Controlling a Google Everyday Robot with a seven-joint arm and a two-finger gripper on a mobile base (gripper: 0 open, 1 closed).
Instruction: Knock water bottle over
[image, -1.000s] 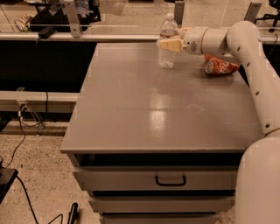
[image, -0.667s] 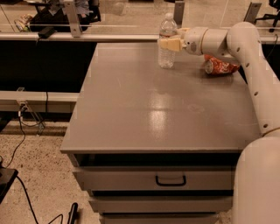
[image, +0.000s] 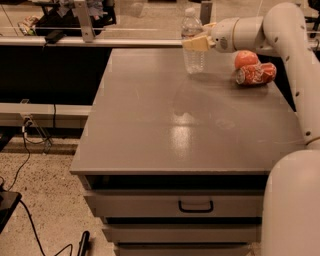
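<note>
Next, my gripper lays the water bottle on its side on the grey table (image: 202, 87) next to the soda can, a little closer to me.
The water bottle (image: 192, 50) is clear ribbed plastic with a white cap. It is held upright, just above the far part of the grey table (image: 150, 125). My gripper (image: 198, 43) reaches in from the right on the white arm (image: 280, 30). It is at the bottle's upper half, level with the label band, and grips it from the right side. A crushed orange-red soda can (image: 256, 74) lies on its side to the right of the bottle.
A round orange object (image: 246, 58) sits just behind the can. The table has drawers (image: 195, 205) at the front. A rail and a lower shelf run along the far left (image: 75, 42). Cables lie on the floor at the left (image: 30, 145).
The arm and gripper have risen slightly at the bottle, uncovering the round orange object behind the can. The bottle has risen with the gripper, still upright.
</note>
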